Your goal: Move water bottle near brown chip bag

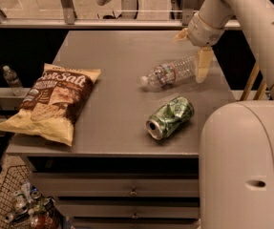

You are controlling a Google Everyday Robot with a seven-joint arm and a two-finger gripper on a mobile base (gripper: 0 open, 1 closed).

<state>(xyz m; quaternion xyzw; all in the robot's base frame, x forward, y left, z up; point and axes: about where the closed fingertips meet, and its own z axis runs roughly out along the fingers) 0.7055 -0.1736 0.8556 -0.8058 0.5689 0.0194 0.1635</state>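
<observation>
The water bottle will be gripped by its base end (pixel 186 68), leaving the end with the white cap free.
The water bottle (pixel 170 73) lies on its side on the grey table (pixel 112 51), right of centre, with its white cap pointing left. The brown chip bag (pixel 55 101) lies flat near the table's left front edge, well apart from the bottle. My gripper (pixel 192 50) hangs from the white arm at the bottle's right (base) end. It is open, with one tan finger (pixel 203 65) just past the bottle's base and the other finger (pixel 181 35) behind it. It holds nothing.
A crushed green can (pixel 170 117) lies in front of the bottle, near the table's front edge. My white body (pixel 244 166) fills the lower right. A small bottle (pixel 11 78) stands beyond the table's left edge. A wire basket (pixel 17 204) with cans sits on the floor.
</observation>
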